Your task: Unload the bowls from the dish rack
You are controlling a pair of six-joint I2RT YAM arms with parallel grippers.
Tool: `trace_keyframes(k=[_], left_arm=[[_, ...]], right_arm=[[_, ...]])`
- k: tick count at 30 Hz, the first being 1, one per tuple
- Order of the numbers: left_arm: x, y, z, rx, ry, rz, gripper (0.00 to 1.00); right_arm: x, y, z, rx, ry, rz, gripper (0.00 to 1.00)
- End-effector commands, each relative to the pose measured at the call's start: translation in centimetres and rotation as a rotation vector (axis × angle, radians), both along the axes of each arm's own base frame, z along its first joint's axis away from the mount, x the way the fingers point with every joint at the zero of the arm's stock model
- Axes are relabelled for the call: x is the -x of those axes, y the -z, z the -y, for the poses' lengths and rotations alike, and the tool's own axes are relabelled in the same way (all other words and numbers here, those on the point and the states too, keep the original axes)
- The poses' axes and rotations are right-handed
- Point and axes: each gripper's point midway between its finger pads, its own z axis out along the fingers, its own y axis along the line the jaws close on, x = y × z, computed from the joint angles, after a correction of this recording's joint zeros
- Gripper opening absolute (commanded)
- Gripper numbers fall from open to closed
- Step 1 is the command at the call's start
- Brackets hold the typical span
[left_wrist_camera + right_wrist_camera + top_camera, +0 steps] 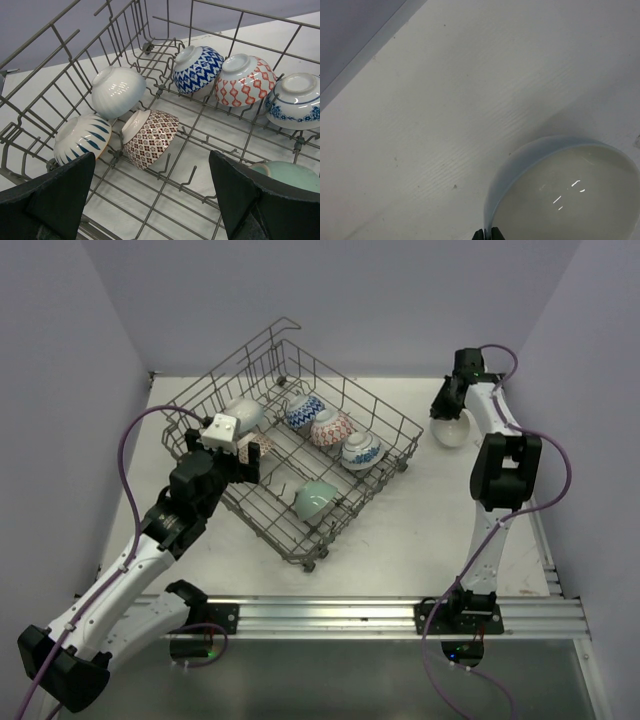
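My left gripper is to go to the mint green bowl next, and it will close there across the bowl's side (316,497) (291,175), between the bowl's base and its rim.
The grey wire dish rack (290,476) stands left of centre and holds several bowls. The left wrist view shows a white ribbed bowl (117,92), a blue-striped one (82,139), a brown-red patterned one (152,136), a blue zigzag one (200,67), a red patterned one (245,80), a blue floral one (295,100) and a mint green one (292,175). My left gripper (152,200) is open and empty above the rack's near-left part (247,466). My right gripper (487,234) is shut on the rim of a plain white bowl (565,195), at the table's far right (452,430).
The white table (420,530) is walled by pale purple panels at the back and sides. A metal rail (380,615) with both arm bases runs along the near edge. The rack's raised back wall (262,352) stands tall at the far left.
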Motion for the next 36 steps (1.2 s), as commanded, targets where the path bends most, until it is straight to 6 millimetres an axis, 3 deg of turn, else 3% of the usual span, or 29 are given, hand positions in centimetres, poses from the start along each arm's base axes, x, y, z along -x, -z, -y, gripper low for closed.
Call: trace_keyframes(k=[1,3,9,14,21,22,24,25,27,28,29,30,31,32,34,35,36], left_arm=[[0.0,-2.4,0.3,0.031,0.007,0.053,1.0],[-0.1,-2.4,0.3,0.031,0.006,0.052,1.0],[0.0,-2.3,0.2,0.027,0.003,0.053,1.0],[0.0,-2.4,0.3,0.027,0.006,0.055,1.0],[-0.1,-2.1,0.3,0.022,0.008,0.049,1.0],[-0.1,-2.2,0.3,0.023,0.005,0.05,1.0],[-0.1,-2.1,0.3,0.02,0.005,0.049,1.0],[-0.1,-2.1,0.4,0.022,0.013,0.05,1.0],[-0.1,-2.0,0.5,0.023,0.021,0.051,1.0],[-0.1,-2.1,0.7,0.025,0.03,0.054,1.0],[0.0,-2.1,0.9,0.024,0.041,0.057,1.0],[0.0,-2.1,1.0,0.025,0.052,0.058,1.0],[0.1,-2.0,1.6,0.029,0.084,0.06,1.0],[0.2,-2.0,2.0,0.033,0.107,0.063,1.0],[0.4,-1.8,3.8,0.046,0.198,0.056,1.0],[0.6,-1.7,4.6,0.05,0.242,0.049,1.0],[0.9,-1.4,5.5,0.053,0.292,0.039,1.0]], right_arm=[[-0.6,-1.0,-0.2,0.035,-0.031,0.009,0.26],[-0.8,-1.2,-0.4,0.035,-0.037,0.009,0.47],[-0.7,-1.6,-0.6,0.034,-0.045,0.006,0.63],[-0.2,-3.7,-0.6,0.041,-0.051,0.04,0.7],[1.4,-9.9,-1.6,0.029,-0.052,0.155,0.72],[2.3,-12.0,-1.7,0.037,-0.049,0.196,0.72],[3.3,-14.1,-1.8,0.053,-0.046,0.239,0.72],[4.4,-16.7,-3.3,0.065,-0.068,0.295,0.72],[5.9,-17.6,-4.9,0.083,-0.099,0.327,0.73],[7.1,-16.6,-5.5,0.082,-0.111,0.305,0.73],[8.4,-18.9,-7.0,0.06,-0.148,0.378,0.74],[9.2,-18.9,-7.7,0.044,-0.165,0.391,0.75],[10.8,-16.8,-8.3,0.023,-0.175,0.353,0.75],[11.9,-18.6,-9.4,-0.001,-0.203,0.43,0.75],[14.0,-18.1,-11.0,-0.057,-0.26,0.443,0.76],[15.1,-16.2,-11.6,-0.068,-0.285,0.422,0.76],[16.7,-17.3,-12.2,-0.092,-0.321,0.463,0.76]])
